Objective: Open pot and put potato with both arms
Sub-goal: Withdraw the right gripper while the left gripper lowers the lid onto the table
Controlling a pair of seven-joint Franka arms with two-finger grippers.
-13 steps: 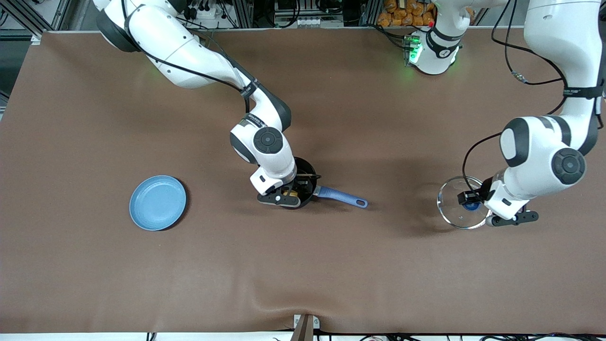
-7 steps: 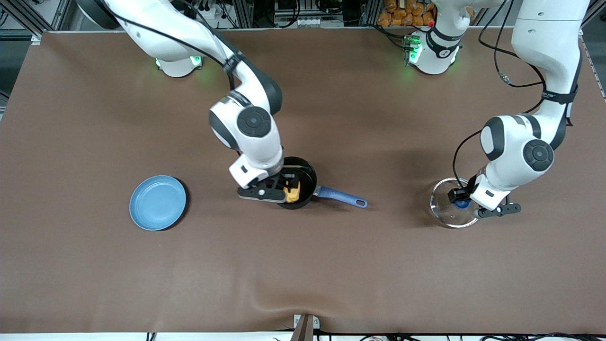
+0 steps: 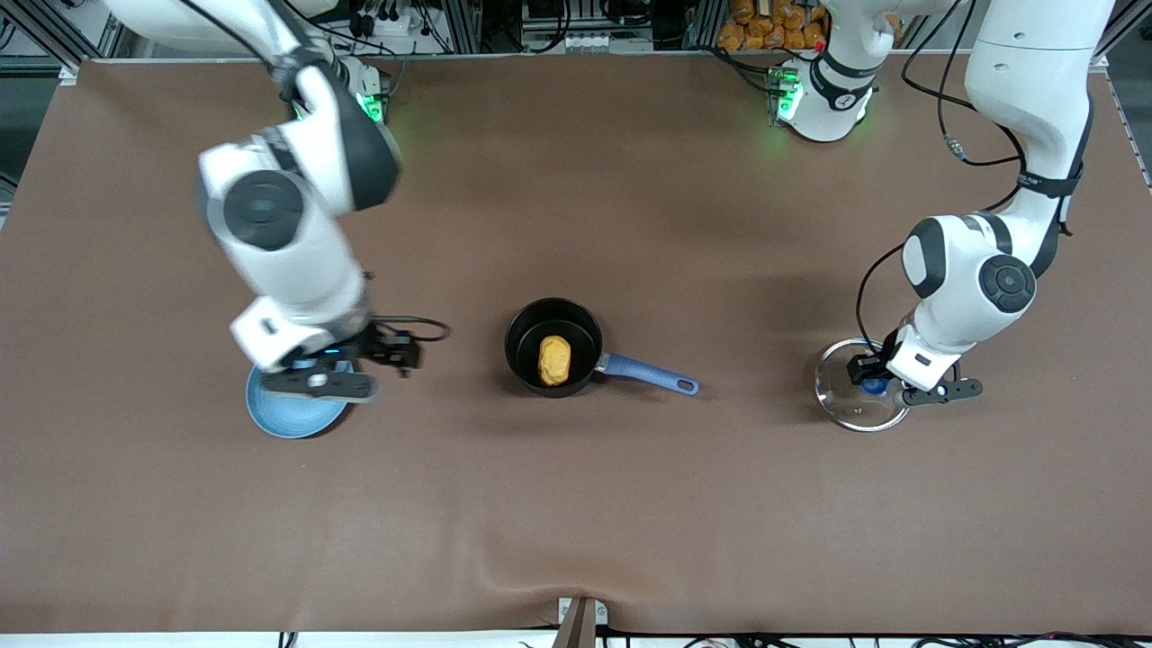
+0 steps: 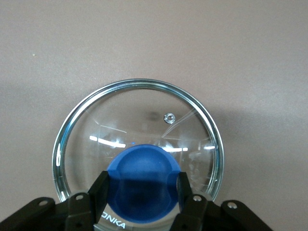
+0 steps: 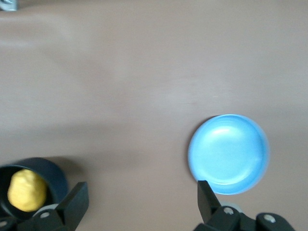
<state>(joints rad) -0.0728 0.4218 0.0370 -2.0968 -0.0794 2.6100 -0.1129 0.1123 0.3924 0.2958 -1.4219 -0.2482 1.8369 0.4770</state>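
I should set the glass lid with my left gripper on the bare table [image 3: 842,391] past the pot's blue handle tip.
The black pot [image 3: 531,326] with a blue handle [image 3: 648,375] stands open mid-table, and the yellow potato [image 3: 554,359] lies inside it. My right gripper [image 3: 382,349] is open and empty, up over the table between the pot and the plate. Its wrist view shows its fingers [image 5: 74,202] wide apart, with the pot [image 5: 53,175] and potato [image 5: 26,190] at one side. My left gripper [image 3: 871,376] is shut on the blue knob [image 4: 142,166] of the glass lid [image 4: 137,84], which is low over the table at the left arm's end [image 3: 846,409].
A light-blue plate [image 3: 292,416] lies toward the right arm's end, partly under the right hand; it also shows in the right wrist view [image 5: 228,154]. Orange lumps [image 3: 774,22] are piled past the table edge by the left arm's base.
The right gripper let the potato go into the pot, rose and swung away toward the plate. The left gripper shifted the lid slightly toward the pot.
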